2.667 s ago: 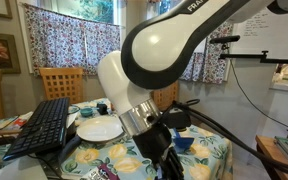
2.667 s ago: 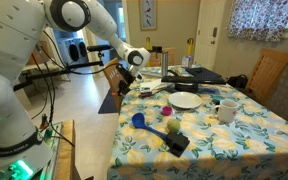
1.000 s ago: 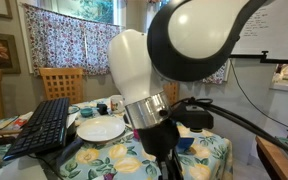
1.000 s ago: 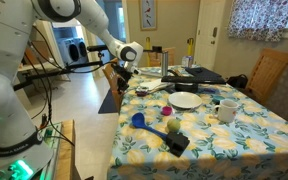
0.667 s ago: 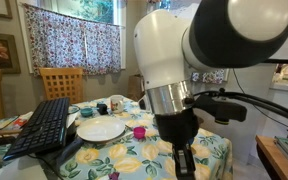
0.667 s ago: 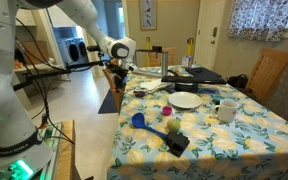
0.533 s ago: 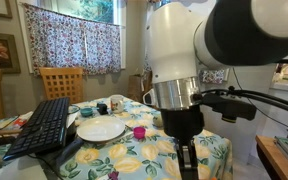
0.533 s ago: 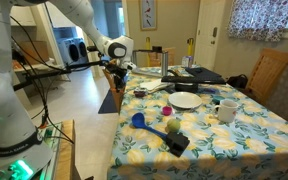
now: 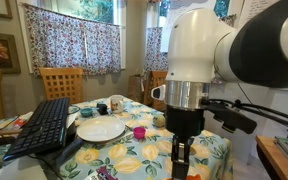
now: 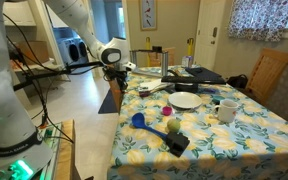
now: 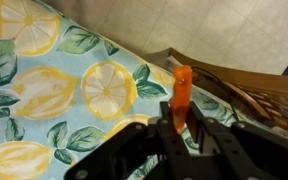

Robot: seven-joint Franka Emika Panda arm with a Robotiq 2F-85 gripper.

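The robot's gripper should release the spatula, now held by its orange handle between its fingers, on the lemon-print tablecloth at the table's near end (image 9: 195, 164), near the edge of the table.
My gripper (image 11: 181, 120) is shut on the orange handle of a spatula (image 11: 182, 92) that stands up between the fingers. Below it lie the lemon-print tablecloth (image 11: 54, 90) and the table's edge, with a wooden chair (image 11: 254, 95) just beyond. In exterior view 1 the gripper (image 10: 124, 72) hangs over the near end of the table (image 9: 180, 155), pointing down.
On the table are a white plate (image 10: 186, 100), a blue ladle (image 10: 138, 120), a green ball (image 10: 172, 126), a black object (image 10: 178, 144), a white mug (image 10: 225, 111), a pink cup (image 9: 139, 132) and a black keyboard (image 9: 42, 126). Wooden chairs (image 9: 62, 82) stand around it.
The arm has swung away from the middle of the table toward its end edge, carrying the spatula. The things on the table have not moved.
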